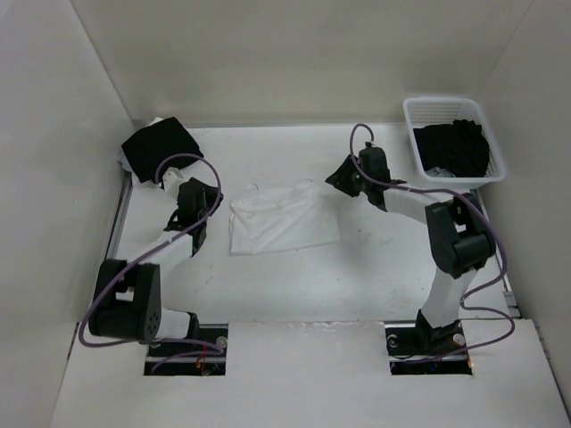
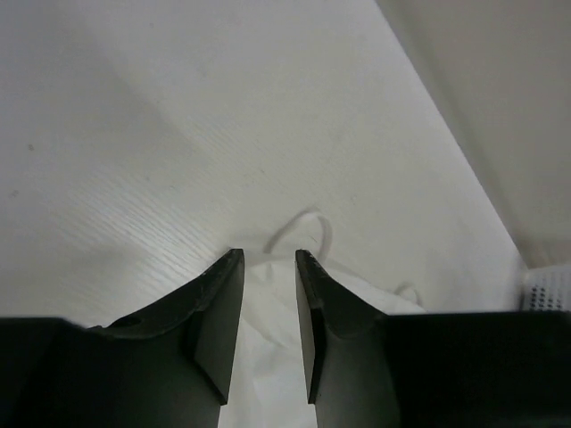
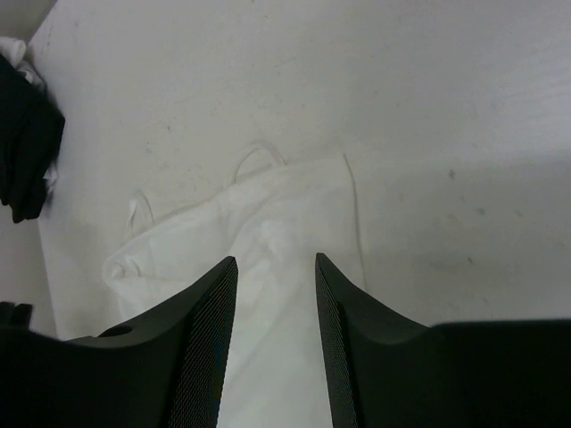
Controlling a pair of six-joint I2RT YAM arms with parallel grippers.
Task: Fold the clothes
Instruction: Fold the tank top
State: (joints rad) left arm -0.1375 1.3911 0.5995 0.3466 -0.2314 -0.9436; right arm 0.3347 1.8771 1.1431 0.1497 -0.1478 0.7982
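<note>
The strap edge of the white top is rumpled, so I should grab the top's near corner (image 1: pixel 337 240) with my right gripper and lift the top tight with my left gripper.
The clothes, a thin white top (image 1: pixel 284 219), lie folded over and rumpled in the middle of the table, with narrow strap loops (image 2: pixel 308 225) at the far edge. My left gripper (image 1: pixel 215 202) hovers at the top's left edge. In the left wrist view the left gripper (image 2: pixel 268 259) stands open, with white fabric (image 2: pixel 268 357) showing below the gap. My right gripper (image 1: pixel 338 177) is at the top's upper right corner. In the right wrist view the right gripper (image 3: pixel 276 260) is open above the cloth (image 3: pixel 268 223), with nothing between its fingers.
A pile of black garments (image 1: pixel 159 147) sits at the back left corner, also seen in the right wrist view (image 3: pixel 27 134). A white plastic basket (image 1: pixel 443 100) holding black clothes (image 1: pixel 455 147) stands at the back right. White walls enclose the table.
</note>
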